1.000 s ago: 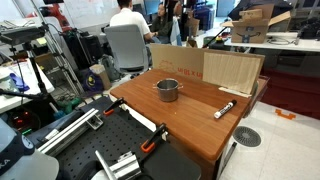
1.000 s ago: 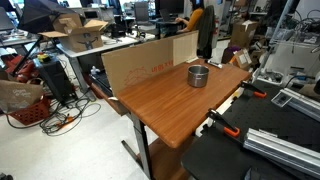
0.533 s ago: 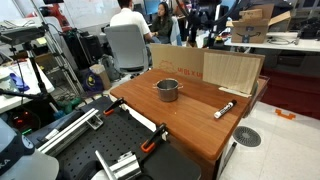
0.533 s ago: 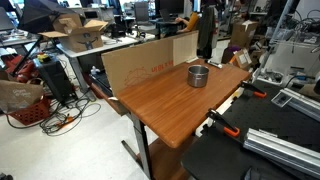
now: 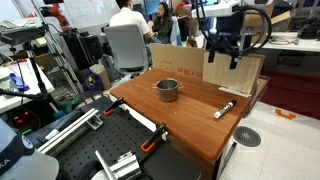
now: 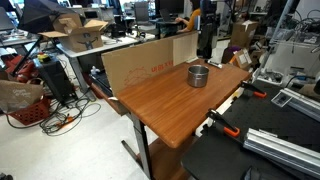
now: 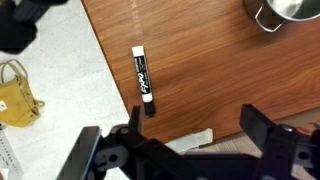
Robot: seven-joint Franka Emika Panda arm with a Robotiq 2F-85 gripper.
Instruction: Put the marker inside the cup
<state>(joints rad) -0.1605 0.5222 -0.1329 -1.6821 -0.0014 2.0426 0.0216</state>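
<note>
The marker's white end will stay free, as my gripper should next move down to the black end (image 5: 232,102) (image 7: 149,108) of the marker and close there.
The marker (image 5: 224,109) lies flat on the wooden table near its right edge; it has a white body and a black end. In the wrist view the marker (image 7: 144,80) lies upper left of my fingers. The silver pot (image 5: 167,89) stands upright mid-table and empty; it also shows in the exterior view (image 6: 198,75) and at the wrist view's top right corner (image 7: 290,12). My gripper (image 5: 224,50) hangs high above the table's back right, just in front of the cardboard. In the wrist view the gripper (image 7: 175,150) is open and empty, its jaws wide apart.
An upright cardboard board (image 5: 205,68) stands along the table's back edge and also shows in an exterior view (image 6: 150,62). A pale strip of tape (image 7: 185,142) lies on the wood. Orange clamps (image 5: 152,143) grip the black board beside the table. People sit behind.
The arm with its gripper has come into an exterior view at the upper right, above the cardboard. The marker and the pot have not moved.
</note>
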